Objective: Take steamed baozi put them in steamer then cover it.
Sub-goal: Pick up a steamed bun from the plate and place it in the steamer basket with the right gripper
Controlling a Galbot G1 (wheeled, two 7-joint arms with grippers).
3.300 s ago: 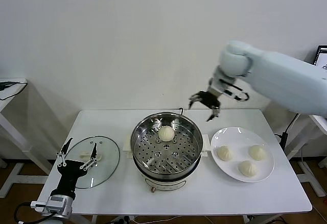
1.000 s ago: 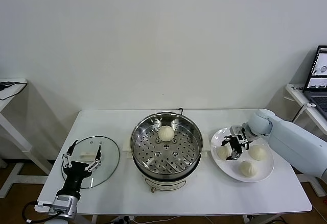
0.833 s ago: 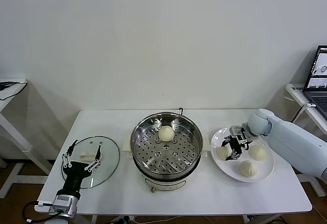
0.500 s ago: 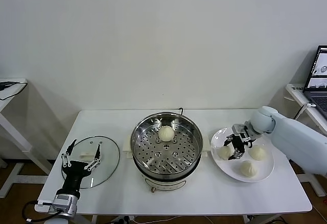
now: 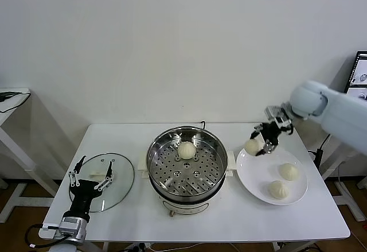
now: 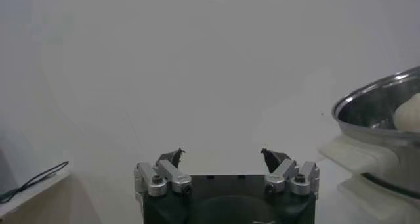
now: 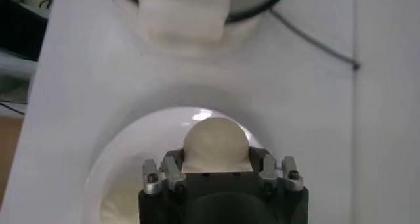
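Note:
I should let go of the baozi with my right gripper on the steamer's tray [image 5: 164, 164], between the baozi there and the rim nearest the glass cover. The held baozi is still above the white plate.
My right gripper [image 5: 257, 143] is shut on a cream-white baozi [image 5: 252, 146] and holds it in the air above the left edge of the white plate [image 5: 252, 180], to the right of the steamer [image 5: 187, 159]. In the right wrist view the baozi [image 7: 215, 144] sits between the fingers. One baozi [image 5: 186, 150] lies on the steamer's perforated tray at the back. Two baozi [image 5: 288, 171] [image 5: 278, 189] stay on the plate. The glass cover [image 5: 117, 174] lies flat on the table's left. My left gripper [image 5: 90, 177] is open and idle over the cover's front.
The steamer's rim and white side handle [image 6: 357, 159] show at the edge of the left wrist view. The steamer's handle [image 7: 184, 12] and a black cord [image 7: 315, 41] show in the right wrist view. A laptop [image 5: 360, 68] stands at the far right.
My right gripper closed on the plate's left baozi and lifted it up and slightly back. The left arm has barely moved.

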